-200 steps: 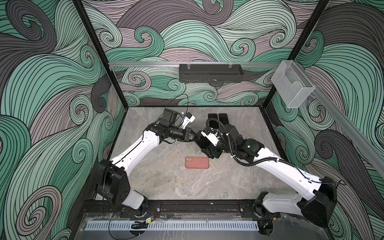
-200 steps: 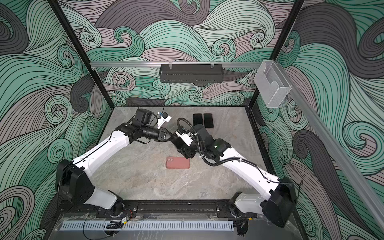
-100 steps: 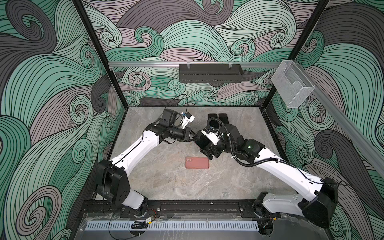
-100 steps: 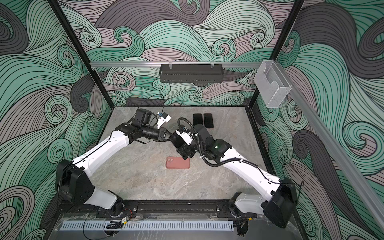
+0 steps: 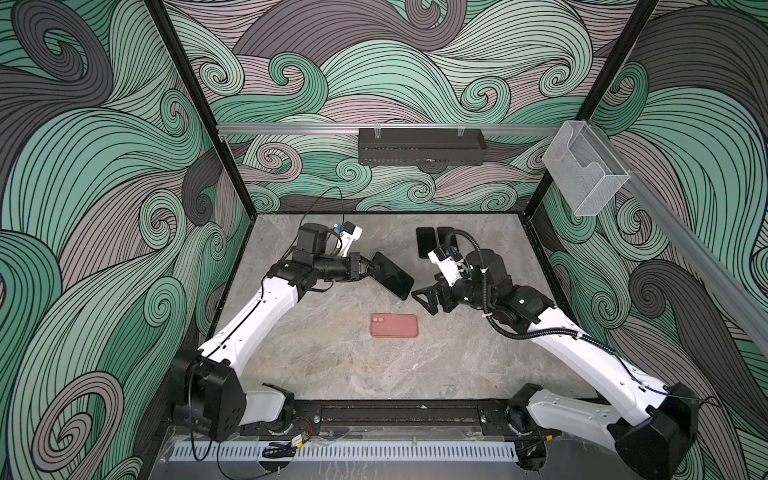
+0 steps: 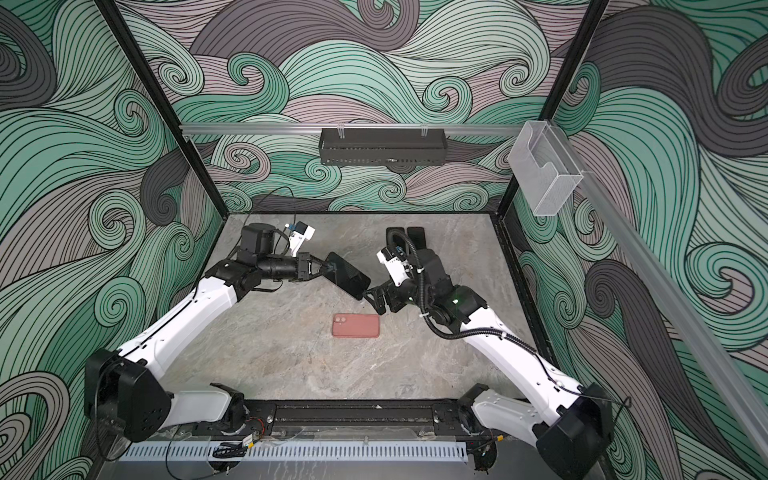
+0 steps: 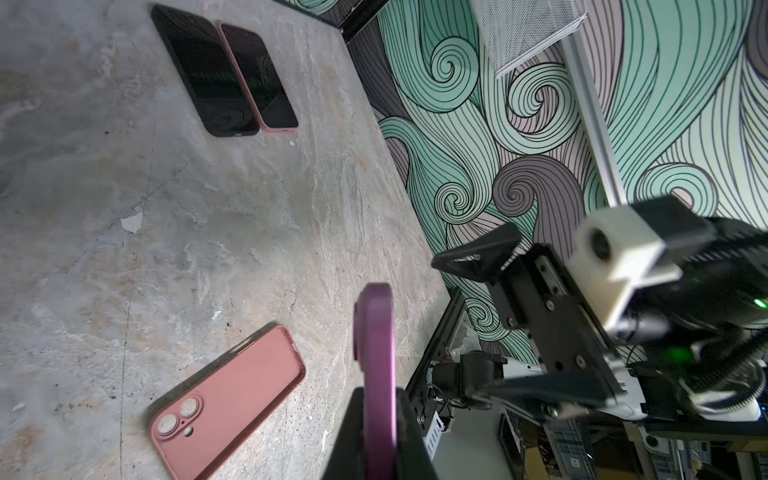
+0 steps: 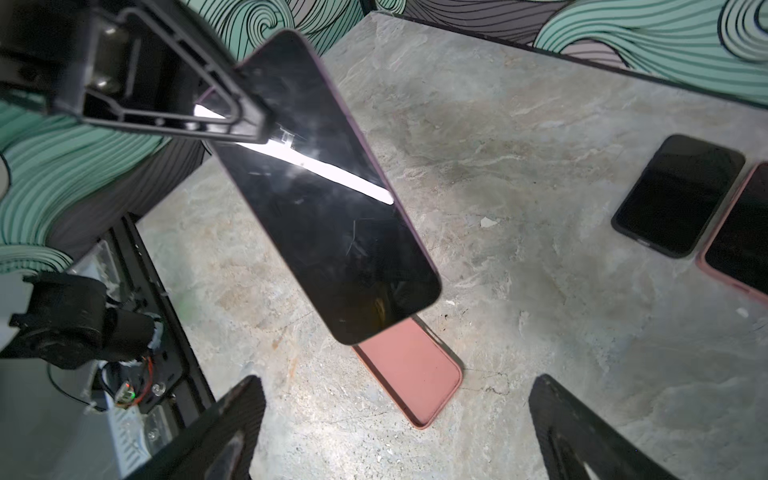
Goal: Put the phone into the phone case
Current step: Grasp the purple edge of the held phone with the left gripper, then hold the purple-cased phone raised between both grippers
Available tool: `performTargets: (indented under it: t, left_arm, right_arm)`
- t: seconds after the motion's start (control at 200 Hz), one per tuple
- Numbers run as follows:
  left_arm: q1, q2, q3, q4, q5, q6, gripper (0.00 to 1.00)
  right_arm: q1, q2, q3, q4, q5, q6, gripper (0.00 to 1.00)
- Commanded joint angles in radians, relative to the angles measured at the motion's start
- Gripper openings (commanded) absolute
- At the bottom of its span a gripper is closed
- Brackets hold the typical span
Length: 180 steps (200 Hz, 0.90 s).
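Observation:
The robot's right gripper should next close on the phone's loose end (image 5: 407, 289) (image 8: 388, 312), opposite the end that the left gripper holds.
A phone (image 5: 392, 274) (image 6: 347, 274) with a black screen and a purple rim hangs tilted in the air above the table's middle. My left gripper (image 5: 369, 268) (image 7: 376, 395) is shut on one end of it; the left wrist view shows only the purple edge (image 7: 376, 345). The pink phone case (image 5: 394, 326) (image 6: 355, 325) (image 7: 228, 399) lies flat on the table below and nearer the front. My right gripper (image 5: 426, 301) (image 8: 397, 415) stands open just right of the phone's free end (image 8: 332, 199), touching nothing. The held phone partly hides the case (image 8: 411, 370) in the right wrist view.
Two more phones lie side by side at the back right of the table, a black one (image 5: 426, 243) (image 7: 203, 70) (image 8: 677, 195) and one with a pink rim (image 7: 259, 79) (image 8: 739, 232). A black tray (image 5: 419, 145) and a clear holder (image 5: 586, 170) hang on the walls.
My right gripper has opened wide, let go of the phone and drawn back to the right. The left gripper still holds the phone and has drawn it back to the left.

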Motion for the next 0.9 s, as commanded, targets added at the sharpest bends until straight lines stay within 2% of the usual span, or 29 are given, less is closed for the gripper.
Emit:
performTargets:
  t: [0.0, 0.125, 0.305, 0.621, 0.896]
  left_arm:
    - [0.021, -0.096, -0.030, 0.168, 0.015, -0.041, 0.00]
    - [0.032, -0.167, -0.100, 0.270, 0.015, -0.069, 0.00]
    - [0.060, -0.199, -0.204, 0.524, 0.050, -0.219, 0.00]
    - [0.069, -0.216, -0.275, 0.774, 0.120, -0.334, 0.00]
    - [0.069, -0.213, -0.286, 0.851, 0.113, -0.376, 0.00]
  right_arm:
    - [-0.057, -0.006, -0.042, 0.177, -0.192, 0.179, 0.99]
    - [-0.095, 0.008, -0.096, 0.377, -0.304, 0.312, 0.98]
    - [-0.117, 0.082, -0.116, 0.576, -0.407, 0.458, 0.90]
    - [-0.115, 0.179, -0.125, 0.829, -0.534, 0.576, 0.88]
    - [-0.105, 0.203, -0.145, 0.987, -0.582, 0.651, 0.83]
